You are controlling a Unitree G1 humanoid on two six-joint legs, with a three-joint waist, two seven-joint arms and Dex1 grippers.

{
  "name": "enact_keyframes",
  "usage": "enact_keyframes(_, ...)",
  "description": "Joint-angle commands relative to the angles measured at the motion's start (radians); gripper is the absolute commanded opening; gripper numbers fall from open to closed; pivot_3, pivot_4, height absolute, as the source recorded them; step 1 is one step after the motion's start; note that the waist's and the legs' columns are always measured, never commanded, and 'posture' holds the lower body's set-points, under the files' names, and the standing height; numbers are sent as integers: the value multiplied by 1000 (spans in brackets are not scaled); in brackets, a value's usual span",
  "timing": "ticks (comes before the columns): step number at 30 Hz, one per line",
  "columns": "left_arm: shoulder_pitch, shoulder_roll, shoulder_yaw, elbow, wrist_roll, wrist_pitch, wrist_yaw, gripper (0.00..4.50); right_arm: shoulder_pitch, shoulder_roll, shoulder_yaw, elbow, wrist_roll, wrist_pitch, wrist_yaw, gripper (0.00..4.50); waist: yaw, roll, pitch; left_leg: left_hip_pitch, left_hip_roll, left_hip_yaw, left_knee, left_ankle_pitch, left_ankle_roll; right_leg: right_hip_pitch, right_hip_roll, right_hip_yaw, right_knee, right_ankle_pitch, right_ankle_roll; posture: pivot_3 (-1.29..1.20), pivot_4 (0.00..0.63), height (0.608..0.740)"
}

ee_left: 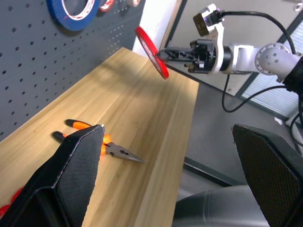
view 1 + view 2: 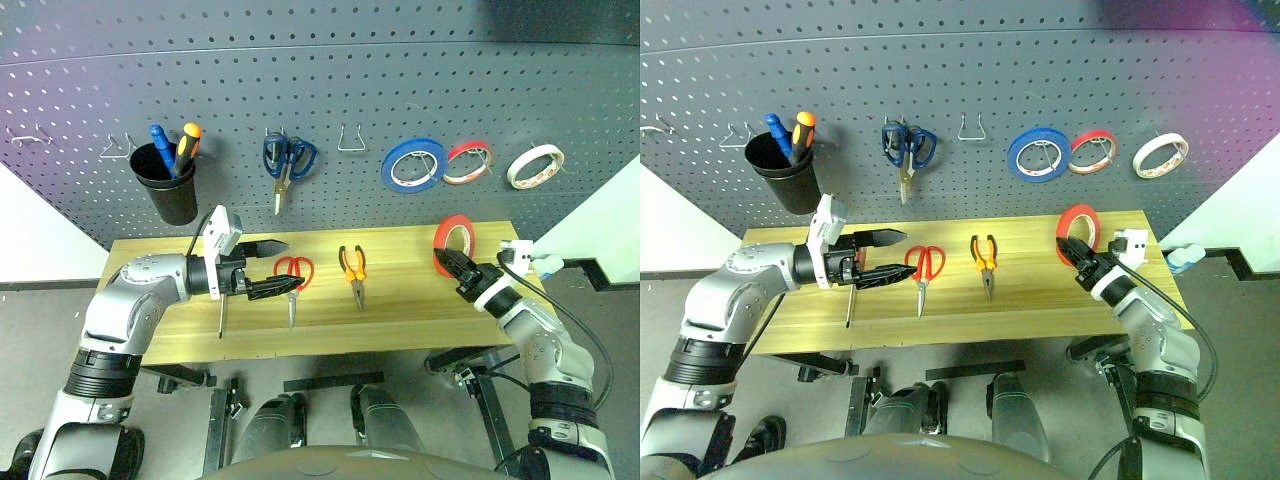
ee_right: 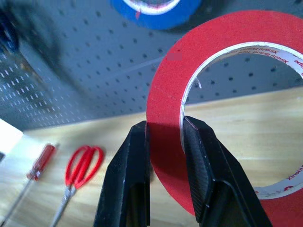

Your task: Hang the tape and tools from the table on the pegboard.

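My right gripper will let go of the red tape on the pegboard, hung in front of the red-edged roll [image 2: 473,171].
My right gripper [image 2: 449,262] is shut on the lower rim of the red tape [image 2: 441,238], holding the ring upright above the right end of the table [image 2: 400,315]. Its fingers [image 3: 137,156] pinch the tape [image 3: 227,33] band from both sides. My left gripper [image 2: 278,267] is open and empty, pointing right over the table's left part, just above the red-handled scissors [image 2: 293,272]. The orange-and-black pliers [image 2: 353,270] lie mid-table. The slim screwdriver [image 2: 850,302] lies under my left hand; its red handle shows [image 3: 41,163]. The pegboard [image 2: 330,80] rises behind.
On the pegboard hang a black cup [image 2: 172,190] with blue and orange screwdrivers, blue scissors [image 2: 288,160], a blue roll [image 2: 413,165], a red-edged roll [image 2: 468,162] and a cream-white roll [image 2: 534,166]. Bare wire hooks [image 2: 352,140] sit between the scissors and the rolls.
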Motion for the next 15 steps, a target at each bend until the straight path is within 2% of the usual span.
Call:
enact_keyframes(1, -31, 6, 8, -10, -4, -36, -12, 4500, 23, 9, -59, -110, 62, -28, -18, 662, 1, 0, 0, 0, 0, 0, 0, 0, 0, 0, 0, 0, 0, 0, 0, -120, 135, 740)
enact_keyframes(9, -55, -12, -11, 16, 1, -59, -15, 4500, 69, -3, -91, -266, 150, -9, -55, 662, -4, 1, -2, -1, 0, 1, 0, 0, 0, -1, 0, 0, 0, 2, 3, -145, 121, 740)
enact_keyframes(15, -76, -25, -24, 40, 5, -76, -18, 4500, 19, -38, -102, -254, 158, -27, -83, 662, -5, 2, -5, -1, 0, 1, 1, 0, 0, -1, 0, 0, 1, 2, 3, -160, 111, 740)
